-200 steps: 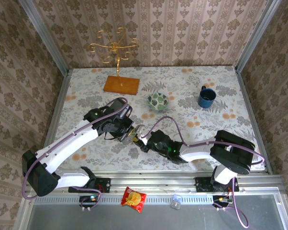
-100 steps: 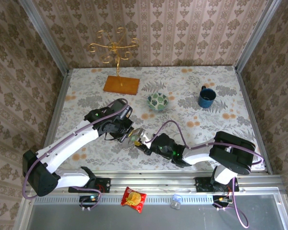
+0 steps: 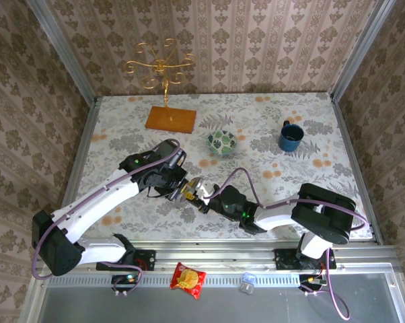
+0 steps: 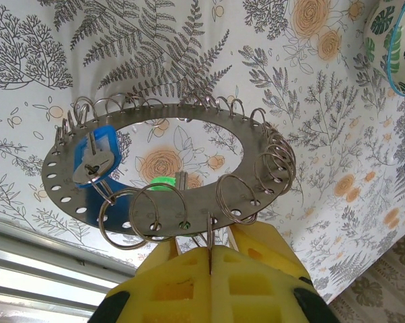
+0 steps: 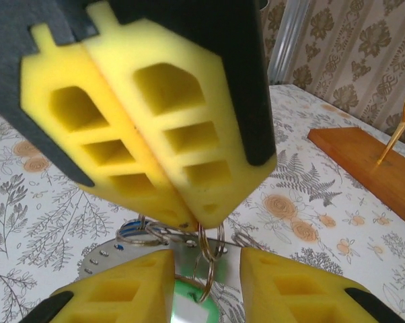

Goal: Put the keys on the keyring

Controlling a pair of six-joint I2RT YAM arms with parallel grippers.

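My left gripper covers the top of the green key's loop, so my right gripper should hold the loop while my left gripper takes the loop's lower part (image 5: 210,270).
The keyring (image 4: 253,145), a flat grey disc with many wire loops, hangs above the table. My left gripper (image 4: 210,252) is shut on one of its wire loops (image 4: 209,235). The blue key (image 4: 95,158) lies on the disc's left side. The green key (image 5: 192,311) hangs on a loop below the disc, between the fingers (image 5: 122,293) of my right gripper (image 5: 206,269). Those jaws stand apart, with a gap on the key's right. In the top view both grippers meet at the keyring (image 3: 193,188), left of the table's middle.
A green-patterned bowl (image 3: 221,142) and a blue mug (image 3: 290,136) stand further back. A gold stand (image 3: 161,70) on a wooden base (image 3: 171,118) is at the back left. A red-and-yellow snack packet (image 3: 188,279) lies on the rail in front.
The right gripper has shifted slightly under the keyring, its jaws now slightly wider apart. The left gripper has kept its hold and barely moved.
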